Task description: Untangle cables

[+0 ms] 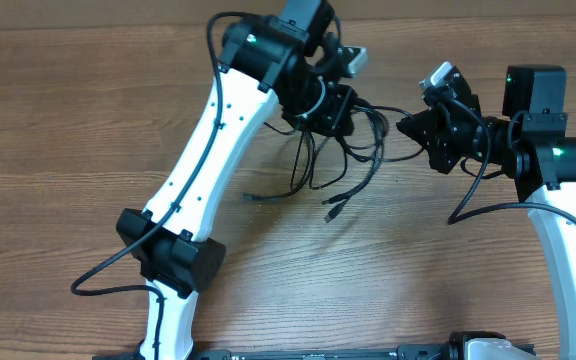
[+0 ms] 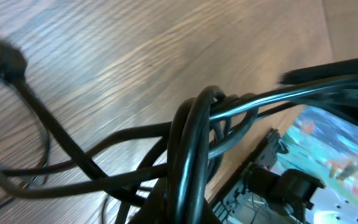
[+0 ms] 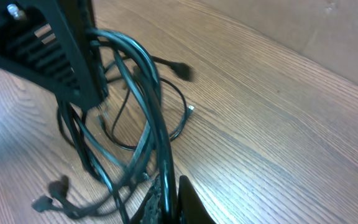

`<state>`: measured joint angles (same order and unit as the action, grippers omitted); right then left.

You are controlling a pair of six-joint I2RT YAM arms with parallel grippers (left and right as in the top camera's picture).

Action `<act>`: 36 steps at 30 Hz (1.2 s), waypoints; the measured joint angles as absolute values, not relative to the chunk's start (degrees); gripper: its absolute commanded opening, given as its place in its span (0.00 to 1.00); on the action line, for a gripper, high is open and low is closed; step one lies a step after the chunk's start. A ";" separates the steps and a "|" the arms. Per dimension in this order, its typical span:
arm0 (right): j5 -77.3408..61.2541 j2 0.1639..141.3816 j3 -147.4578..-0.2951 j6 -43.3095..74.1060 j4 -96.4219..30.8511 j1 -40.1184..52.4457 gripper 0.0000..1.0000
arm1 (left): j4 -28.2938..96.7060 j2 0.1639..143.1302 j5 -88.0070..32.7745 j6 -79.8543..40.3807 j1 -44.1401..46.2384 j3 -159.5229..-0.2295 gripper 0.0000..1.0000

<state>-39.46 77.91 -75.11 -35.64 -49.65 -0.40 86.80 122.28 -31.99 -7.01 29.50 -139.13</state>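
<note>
One black cable runs tight from the robot's right gripper into the bunch of cables in its left gripper, so next the right gripper opens and takes the loops nearer the bunch (image 1: 377,132).
A tangle of black cables (image 1: 343,160) hangs over the wooden table between my two grippers, with loose plug ends (image 1: 334,208) trailing onto the wood. My left gripper (image 1: 336,112) is shut on a bunch of the cables (image 2: 188,155) and holds it above the table. My right gripper (image 1: 413,127) is shut on one black cable (image 3: 165,168), pinched between its fingers (image 3: 169,196), and that strand runs in a slack curve to the left gripper. In the right wrist view the left gripper (image 3: 55,50) shows at upper left with the loops draped below it.
The wooden table (image 1: 88,130) carries nothing else in view. The left arm (image 1: 213,150) crosses the middle left of the table, and the right arm (image 1: 558,200) stands at the right edge. A beige wall (image 3: 328,31) lies beyond the table's far edge.
</note>
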 measured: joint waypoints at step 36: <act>-43.07 77.91 -75.11 -37.71 -50.13 -1.52 0.30 | 84.38 122.28 -37.17 -6.00 35.18 -139.13 0.04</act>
<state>-43.07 77.91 -75.11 -37.71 -50.13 -1.52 84.38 122.28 -37.17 -6.00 35.18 -139.13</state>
